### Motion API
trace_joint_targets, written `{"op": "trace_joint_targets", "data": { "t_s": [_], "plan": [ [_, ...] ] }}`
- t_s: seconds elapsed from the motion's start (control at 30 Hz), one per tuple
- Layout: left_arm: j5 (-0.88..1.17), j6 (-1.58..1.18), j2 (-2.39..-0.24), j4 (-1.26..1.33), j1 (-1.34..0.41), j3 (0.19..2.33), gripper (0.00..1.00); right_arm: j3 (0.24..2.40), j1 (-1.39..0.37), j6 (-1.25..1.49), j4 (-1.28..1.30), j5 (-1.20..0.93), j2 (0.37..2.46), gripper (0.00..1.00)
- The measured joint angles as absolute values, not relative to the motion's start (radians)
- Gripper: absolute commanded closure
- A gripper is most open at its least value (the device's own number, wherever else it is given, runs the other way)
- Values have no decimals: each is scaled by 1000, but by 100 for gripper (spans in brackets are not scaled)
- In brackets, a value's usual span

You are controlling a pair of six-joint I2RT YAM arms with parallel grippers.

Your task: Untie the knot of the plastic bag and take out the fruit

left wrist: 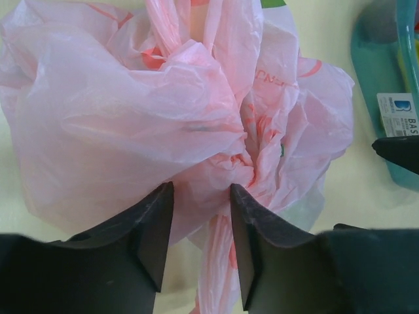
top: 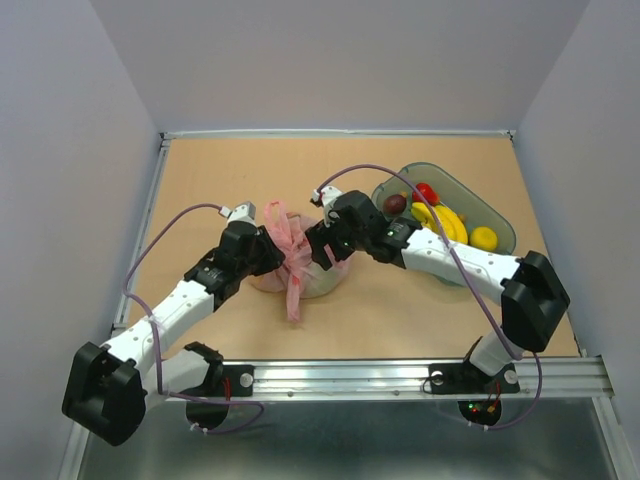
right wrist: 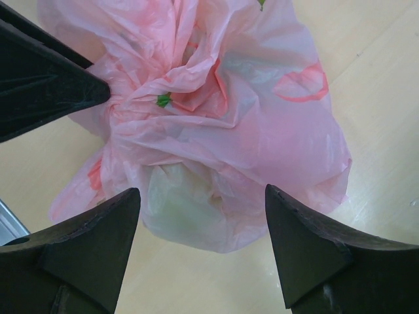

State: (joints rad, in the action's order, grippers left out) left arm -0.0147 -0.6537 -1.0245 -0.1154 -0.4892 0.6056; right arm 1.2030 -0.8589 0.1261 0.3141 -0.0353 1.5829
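The bag's lower bulge is under my right gripper, short of the knot, so that gripper should move in, grasp the gathered film (right wrist: 149, 112) and pull the knot apart.
The pink plastic bag (top: 305, 268) sits mid-table, tied at the top. Its knot (left wrist: 245, 160) is a twisted bunch, and one long tail (left wrist: 219, 261) hangs toward me. My left gripper (left wrist: 201, 196) is at the knot's base, jaws half closed around the tail. Table still shows between one finger and the film. My right gripper (right wrist: 203, 196) stands wide open at the bag's other side, with the bag's lower bulge (right wrist: 196, 209) just ahead of its tips. A pale green shape (right wrist: 177, 196) shows through the film there; the rest of the bagged fruit is hidden.
A grey-green tray (top: 497, 214) at the right rear holds yellow bananas (top: 441, 222), a red fruit (top: 427, 192), a dark round fruit (top: 396, 204) and a small yellow one (top: 484, 238). My left finger (right wrist: 46, 78) shows in the right wrist view.
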Motion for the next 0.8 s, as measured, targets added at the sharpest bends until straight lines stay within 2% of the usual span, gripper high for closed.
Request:
{"op": "trace_joint_targets", "data": {
  "t_s": [0.03, 0.07, 0.13, 0.17, 0.8],
  "plan": [
    [-15, -658, -1024, -106, -490, 598, 69, 1203, -859, 117, 305, -49, 1588, 18],
    [-17, -657, -1024, -91, -491, 588, 78, 1203, -859, 107, 298, -56, 1595, 18],
    [-15, -654, -1024, -74, -492, 575, 89, 1203, -859, 89, 289, -73, 1610, 18],
    [-14, -656, -1023, -62, -492, 566, 100, 1203, -859, 82, 284, -81, 1621, 18],
    [-8, -618, -940, -35, -492, 542, 100, 1367, -859, -30, 279, -271, 1763, 19]
  ]
}}
